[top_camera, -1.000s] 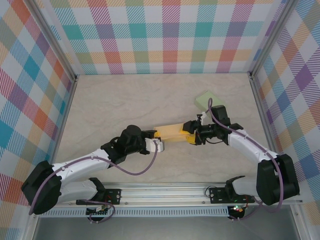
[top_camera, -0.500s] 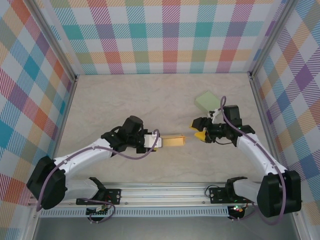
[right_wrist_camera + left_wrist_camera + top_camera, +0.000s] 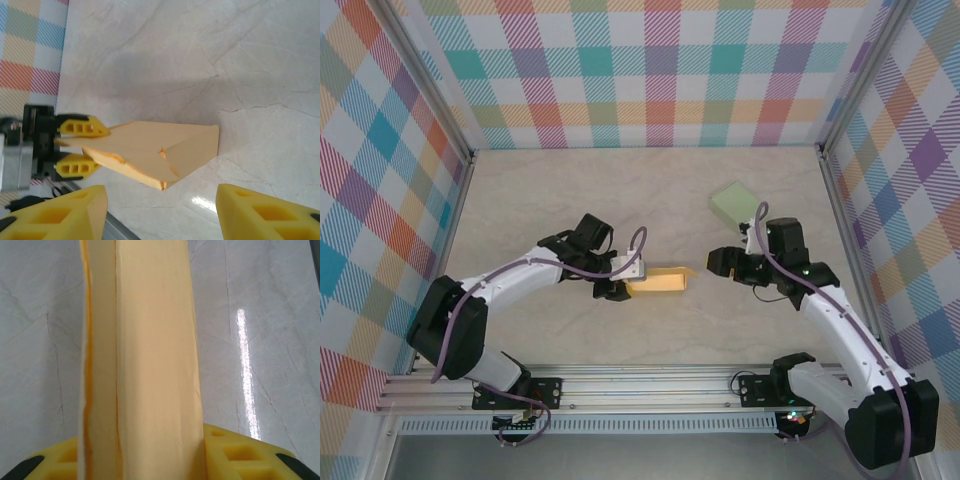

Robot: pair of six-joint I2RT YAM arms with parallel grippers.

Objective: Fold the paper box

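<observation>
The end flap sticks out from the paper box's loose end, so I need to use my right gripper to fold the flap in and pinch the box's corner (image 3: 164,181) before my left gripper lets go.
The paper box (image 3: 662,282) is a deep, opened-out pale-yellow box held just above the table, long axis pointing right. My left gripper (image 3: 628,284) is shut on its left end. In the left wrist view the paper box (image 3: 150,355) runs up the middle between my left gripper's (image 3: 145,462) yellow fingers (image 3: 240,455). My right gripper (image 3: 713,262) hovers open a short way right of the box, touching nothing. In the right wrist view the paper box (image 3: 160,150) shows a part-folded end flap, and my right gripper (image 3: 162,215) stands wide with nothing between its fingertips (image 3: 270,215).
A pale green flat box (image 3: 738,203) lies at the back right, behind the right arm. Checked walls (image 3: 660,70) enclose the table on three sides. A metal rail (image 3: 650,385) runs along the near edge.
My right gripper has let go of the box's right end and drawn back to the right. The left arm has swung its elbow back, keeping hold of the box.
</observation>
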